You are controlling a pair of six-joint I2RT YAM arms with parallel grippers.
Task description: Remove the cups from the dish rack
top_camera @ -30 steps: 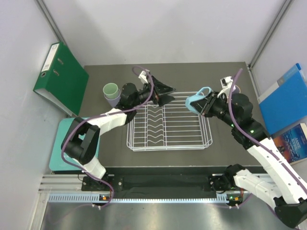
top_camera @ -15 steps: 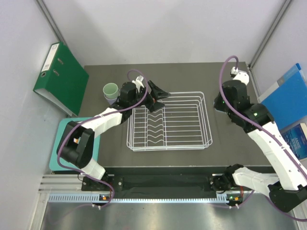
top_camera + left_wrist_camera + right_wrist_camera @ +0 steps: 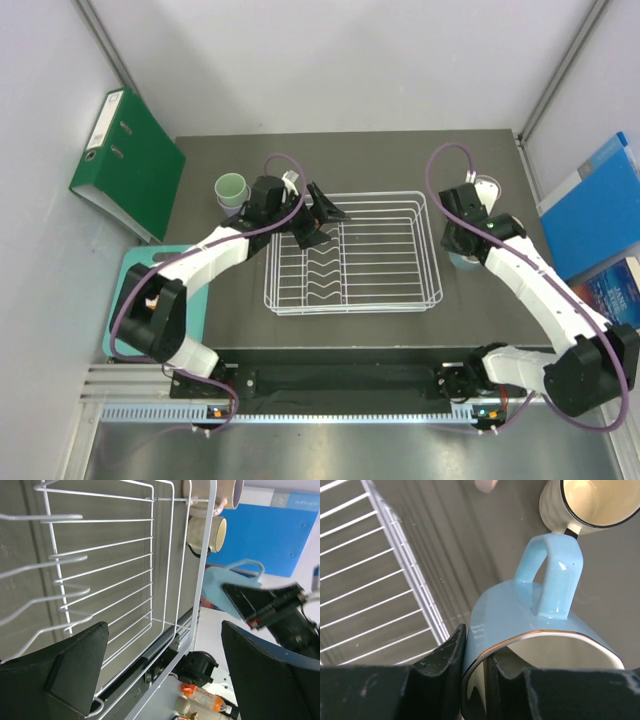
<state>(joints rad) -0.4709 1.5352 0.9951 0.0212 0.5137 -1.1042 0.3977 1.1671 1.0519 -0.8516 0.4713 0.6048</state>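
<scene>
Next, I open my right gripper and let go of the light blue cup on the table (image 3: 460, 259) between the rack and the cream-yellow cup.
The white wire dish rack (image 3: 350, 290) sits mid-table; no cup shows inside it. My right gripper (image 3: 462, 250) is shut on the rim of the light blue handled cup (image 3: 520, 615), one finger inside and one outside, low beside the rack's right side. A cream-yellow cup (image 3: 590, 502) and a pink cup (image 3: 487, 484) stand just beyond it. My left gripper (image 3: 322, 213) is open and empty above the rack's far left corner. The mint green cup (image 3: 232, 188) is stacked on a lavender one left of the rack.
A green binder (image 3: 125, 160) leans at the far left and a teal mat (image 3: 135, 300) lies at the near left. Blue folders (image 3: 595, 205) stand to the right. The rack's upright prongs (image 3: 320, 260) run along its left half.
My right arm carried the blue cup from above the rack's far right corner to the right of the rack and lowered it. My left gripper shifted slightly toward me, staying open.
</scene>
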